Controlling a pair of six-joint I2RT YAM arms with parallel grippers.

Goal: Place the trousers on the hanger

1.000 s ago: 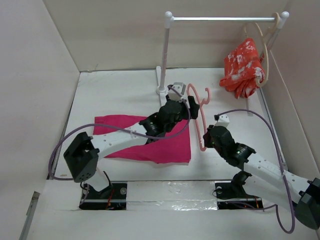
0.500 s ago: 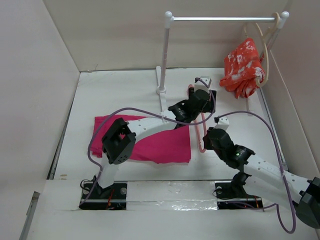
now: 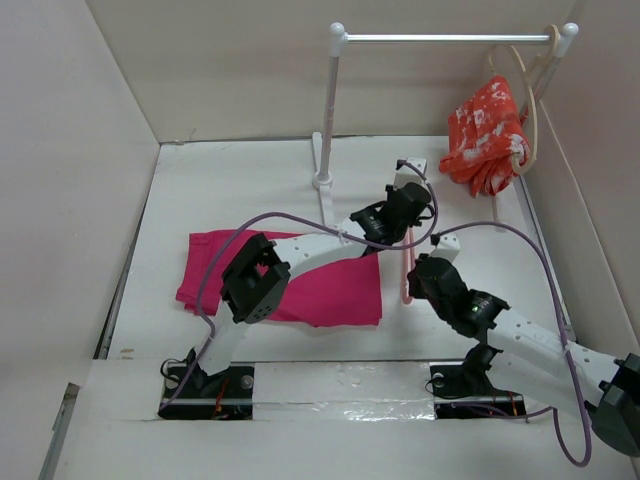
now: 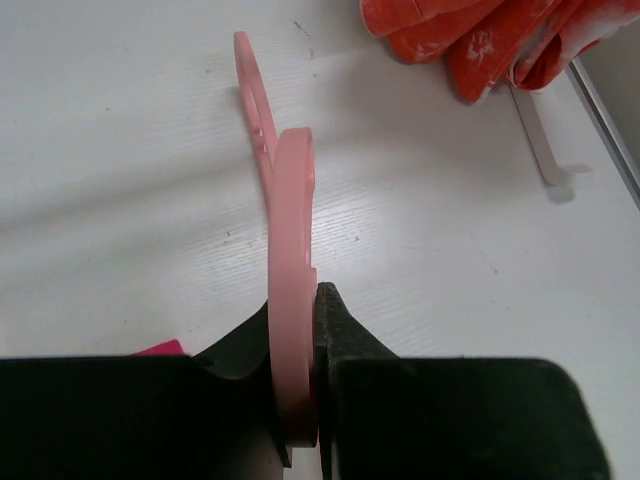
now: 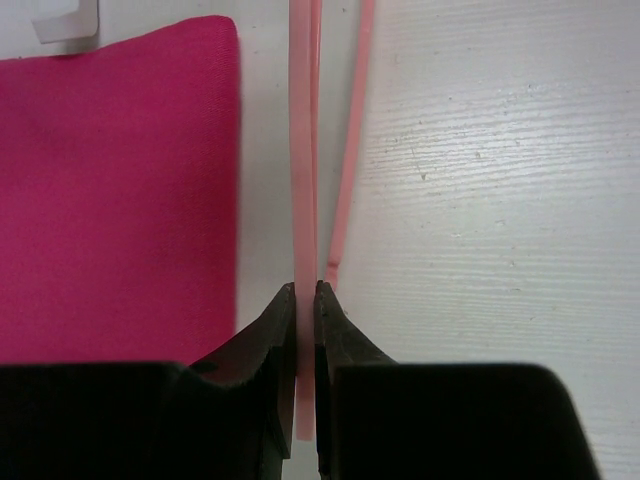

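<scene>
Next, my right gripper opens, grabs the trousers' edge (image 3: 378, 292) and pulls it through the hanger, as both my grippers are holding the hanger beside the trousers.
The thin light-pink hanger (image 3: 406, 262) stands on edge just right of the trousers (image 3: 330, 290), gripped at both ends. My left gripper (image 3: 412, 212) is shut on the hanger (image 4: 290, 250) near its hook, which curves away ahead of the left gripper (image 4: 295, 300). My right gripper (image 3: 412, 270) is shut on a thin bar of the hanger (image 5: 303, 150); the right gripper (image 5: 305, 287) pinches it from both sides. The magenta trousers (image 5: 110, 180) lie flat on the table, left of the hanger, partly hidden under the left arm in the top view.
A white clothes rail (image 3: 445, 38) on a post (image 3: 328, 110) stands at the back. A red-orange patterned garment (image 3: 490, 135) hangs from a beige hanger (image 3: 530, 110) at its right end, seen also as the patterned garment (image 4: 470, 30). Walls enclose the table on three sides.
My left gripper swung right from above the trousers to the hanger's hook end and shut on it. The hanger now stands on edge. The right gripper kept its grip.
</scene>
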